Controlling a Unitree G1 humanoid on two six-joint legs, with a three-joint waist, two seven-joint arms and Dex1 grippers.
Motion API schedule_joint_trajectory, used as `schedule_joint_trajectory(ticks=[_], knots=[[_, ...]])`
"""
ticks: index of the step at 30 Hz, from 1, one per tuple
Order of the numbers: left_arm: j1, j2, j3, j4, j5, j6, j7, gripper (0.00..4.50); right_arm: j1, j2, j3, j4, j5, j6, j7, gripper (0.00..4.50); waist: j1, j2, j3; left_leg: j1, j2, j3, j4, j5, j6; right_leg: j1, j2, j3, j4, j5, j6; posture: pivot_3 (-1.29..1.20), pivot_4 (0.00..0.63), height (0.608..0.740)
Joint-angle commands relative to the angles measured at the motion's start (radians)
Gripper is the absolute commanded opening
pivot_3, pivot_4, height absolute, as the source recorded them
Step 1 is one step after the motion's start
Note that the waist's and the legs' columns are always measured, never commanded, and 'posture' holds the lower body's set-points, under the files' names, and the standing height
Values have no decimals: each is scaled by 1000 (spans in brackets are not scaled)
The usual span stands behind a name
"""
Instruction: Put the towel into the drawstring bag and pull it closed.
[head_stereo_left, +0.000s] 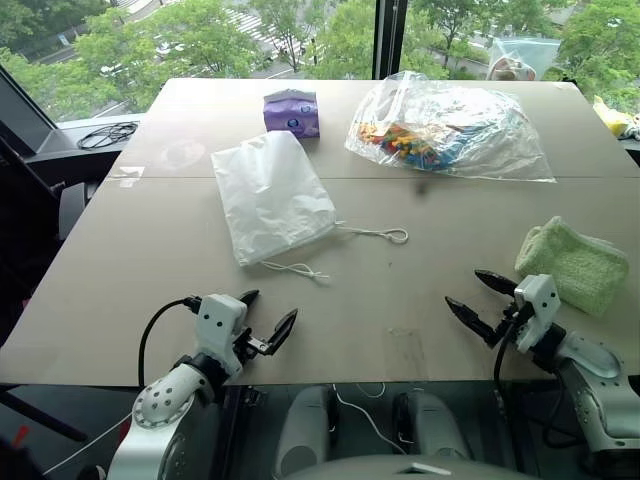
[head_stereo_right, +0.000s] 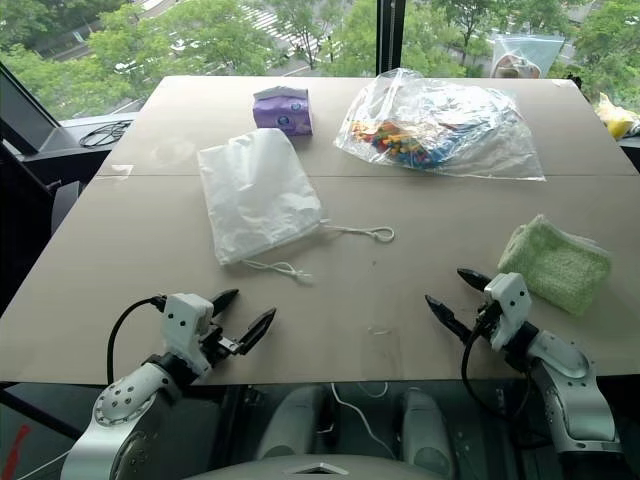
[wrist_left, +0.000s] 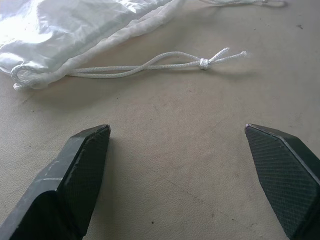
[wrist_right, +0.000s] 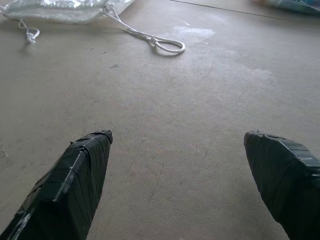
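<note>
Next, my right gripper needs to go to the middle of the light-green towel (head_stereo_left: 571, 266) and close there, because the towel goes into the white drawstring bag.
The white drawstring bag (head_stereo_left: 271, 195) lies flat in the middle of the table, its mouth toward me. Two white cords trail from it: a knotted one (head_stereo_left: 297, 269) and a looped one (head_stereo_left: 385, 234). The light-green folded towel (head_stereo_left: 573, 264) rests near the table's right edge. My left gripper (head_stereo_left: 268, 315) hovers open over the front edge, a short way in front of the knotted cord (wrist_left: 200, 62). My right gripper (head_stereo_left: 478, 296) is open too, just left of the towel, holding nothing. The looped cord (wrist_right: 167, 45) lies ahead of it.
A purple tissue pack (head_stereo_left: 292, 111) stands behind the bag. A large clear plastic bag of colourful items (head_stereo_left: 447, 130) lies at the back right. A black cable (head_stereo_left: 105, 134) is coiled off the table's left. Windows stand beyond the far edge.
</note>
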Motion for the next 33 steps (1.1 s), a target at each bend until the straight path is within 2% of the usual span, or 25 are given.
schedule_joint_trajectory(ticks=[1,24,30,33], knots=[[-9,6,14,-8,-17,-10,-14,4433,1,-10,-3,-1,-7,-35,9,4491,0,0,0,0,0,0,0,0,0,0,0,0,0,0,0,0,150,739],[-38,30,51,16,-38,-45,-79,4433,-16,-16,9,-8,-12,-37,18,4491,0,0,0,0,0,0,0,0,0,0,0,0,0,0,0,0,150,739],[-139,48,61,76,94,-149,-6,4433,-11,-14,78,-154,80,44,72,4491,1,0,0,0,0,-1,0,0,0,0,0,-1,0,0,0,0,150,739],[-178,74,38,139,220,-216,47,4433,-26,-6,98,-226,132,91,71,4491,1,0,0,0,0,0,0,0,0,0,0,0,0,0,0,0,150,739]])
